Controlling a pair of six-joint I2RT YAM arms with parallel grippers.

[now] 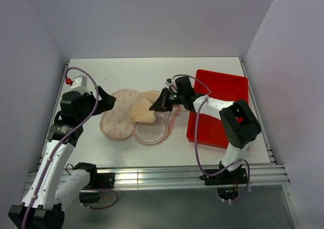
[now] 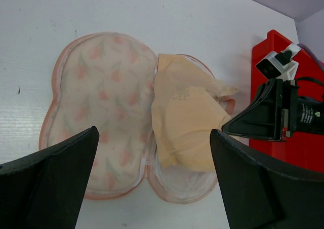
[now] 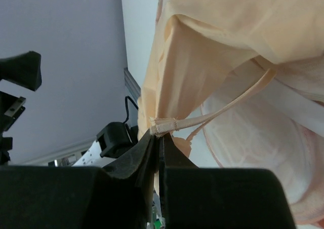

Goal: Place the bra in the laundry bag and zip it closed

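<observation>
The bra's edge, now held lifted in that gripper, will be let go by my right gripper on the white mesh lobe's rim (image 1: 161, 125) (image 3: 286, 165), on the side facing the red tray.
The laundry bag (image 1: 117, 121) lies open on the table, its printed lobe to the left and its white mesh lobe (image 2: 187, 181) to the right. The peach-beige bra (image 1: 143, 112) hangs over the mesh lobe; it also shows in the left wrist view (image 2: 185, 122). My right gripper (image 1: 154, 106) is shut on the bra's edge where a thin strap (image 3: 212, 115) joins, and holds it lifted. My left gripper (image 1: 112, 101) is open and empty, hovering at the bag's left side, its fingers (image 2: 45, 178) wide apart.
A red plastic tray (image 1: 218, 107) lies right of the bag, under my right arm. The bag's pink zipper edge (image 1: 173, 118) trails between bag and tray. Grey walls close in the table on three sides.
</observation>
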